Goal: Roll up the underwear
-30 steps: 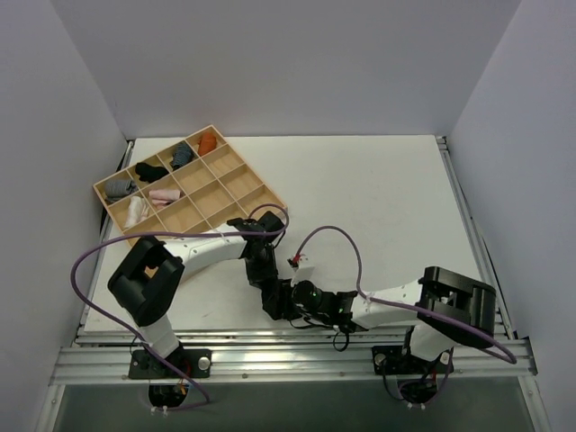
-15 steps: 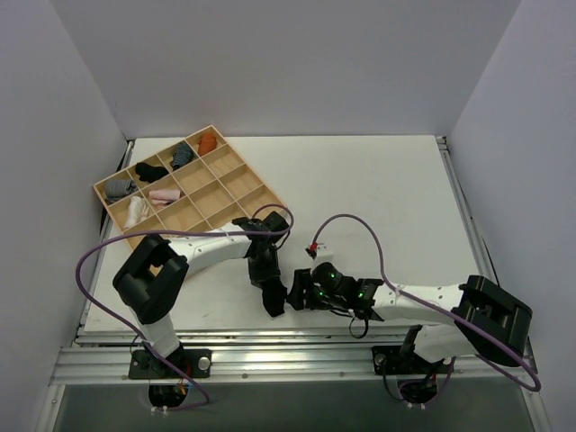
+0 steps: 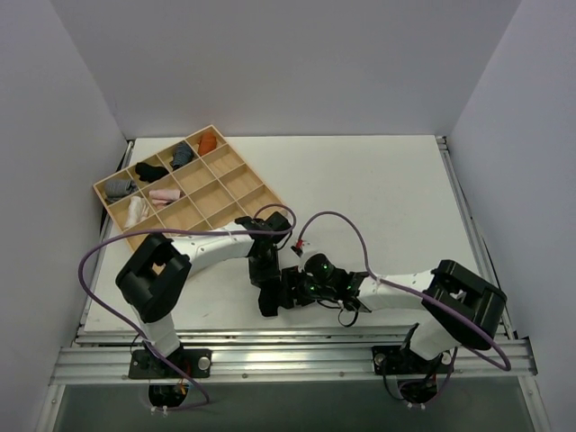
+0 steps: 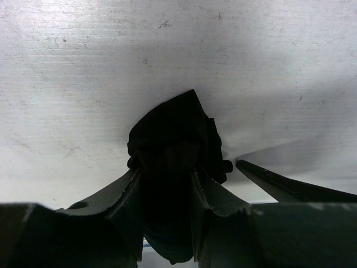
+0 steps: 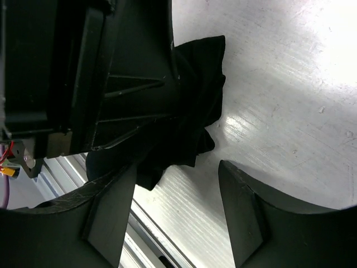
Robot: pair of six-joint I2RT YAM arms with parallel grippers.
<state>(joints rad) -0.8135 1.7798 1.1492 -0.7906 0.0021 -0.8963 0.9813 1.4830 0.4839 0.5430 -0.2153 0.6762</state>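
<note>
The underwear's loose edges stick out beside the robot's left gripper, so next the right gripper closes around the underwear's end [image 3: 269,302] by the rail and takes it over.
The underwear [image 4: 173,139] is a bunched black fabric bundle near the table's front edge; it also shows in the top view [image 3: 269,302] and the right wrist view [image 5: 198,100]. My left gripper [image 4: 166,178] is shut on the underwear, its fingers pressed against the fabric on both sides. My right gripper [image 5: 177,173] is open, its jaws wide apart just beside the bundle and the left gripper; nothing is between its fingers. In the top view the right gripper [image 3: 290,294] sits immediately right of the left gripper [image 3: 267,286].
A wooden compartment tray [image 3: 236,183] stands at the back left, holding small rolled bundles in grey, black, pink, orange and white. The table's front edge and metal rail [image 5: 139,234] lie just in front of the underwear. Purple cables loop over both arms.
My right gripper has swung back left and closed in on the bundle after pulling away half a second ago. My left gripper stays in place holding the underwear.
</note>
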